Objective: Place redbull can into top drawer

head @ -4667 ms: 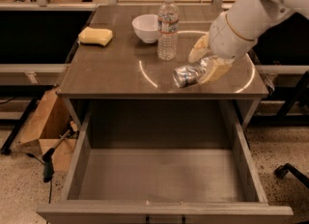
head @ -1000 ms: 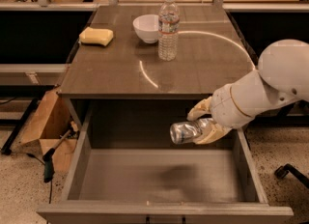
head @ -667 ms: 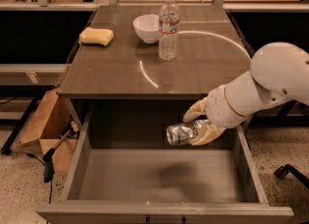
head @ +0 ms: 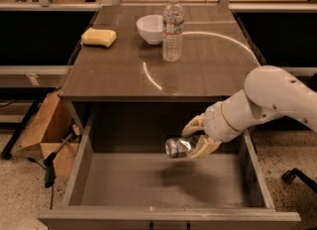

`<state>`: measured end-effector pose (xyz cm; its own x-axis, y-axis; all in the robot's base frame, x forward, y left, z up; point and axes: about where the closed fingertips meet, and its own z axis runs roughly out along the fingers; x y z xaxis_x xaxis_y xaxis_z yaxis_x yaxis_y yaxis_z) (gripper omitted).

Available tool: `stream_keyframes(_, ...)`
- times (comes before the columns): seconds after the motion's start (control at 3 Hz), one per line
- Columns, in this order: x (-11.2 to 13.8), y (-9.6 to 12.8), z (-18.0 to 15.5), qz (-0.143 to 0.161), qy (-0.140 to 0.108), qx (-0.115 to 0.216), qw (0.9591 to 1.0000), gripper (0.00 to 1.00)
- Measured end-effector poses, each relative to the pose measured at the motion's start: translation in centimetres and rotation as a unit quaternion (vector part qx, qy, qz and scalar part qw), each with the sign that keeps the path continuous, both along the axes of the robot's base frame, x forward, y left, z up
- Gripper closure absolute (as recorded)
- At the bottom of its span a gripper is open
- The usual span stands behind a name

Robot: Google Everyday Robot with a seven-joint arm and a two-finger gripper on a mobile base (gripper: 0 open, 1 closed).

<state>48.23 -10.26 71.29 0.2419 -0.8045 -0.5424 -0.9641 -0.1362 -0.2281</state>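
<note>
My gripper will release the redbull can on the drawer's grey bottom [head: 190,166], slightly off its middle toward the white arm. The can is now still held several centimetres above that bottom.
The redbull can [head: 177,147] is a small shiny silvery can, held sideways inside the open top drawer [head: 119,187], a little above its grey bottom near the back right. My gripper [head: 194,140], with pale yellowish fingers [head: 193,124], is shut on the can's right end. The white arm [head: 262,100] reaches in from the right over the drawer's right side. The can's shadow falls on the drawer bottom below it.
On the table top [head: 114,75] stand a clear water bottle [head: 173,28], a white bowl [head: 150,28] and a yellow sponge [head: 99,37]. A cardboard box [head: 44,137] and a dark tool lie on the floor at left. The drawer's front edge [head: 168,219] is nearest.
The gripper has carried the can from the table top down into the drawer. Over the last second it moved slightly left and lower with the can.
</note>
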Motion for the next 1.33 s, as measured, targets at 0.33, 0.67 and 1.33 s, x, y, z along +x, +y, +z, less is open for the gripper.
stream_keyframes(0.33, -0.5, -0.1, -2.8, -0.014, 0.026, 0.014, 0.9995, 1.0)
stream_keyframes(0.67, -1.7, -0.4, -5.5, -0.034, 0.057, 0.025, 0.9975, 1.0)
stream_keyframes(1.33, -1.9, -0.9, -7.9, -0.058, 0.084, 0.024, 0.9945, 1.0)
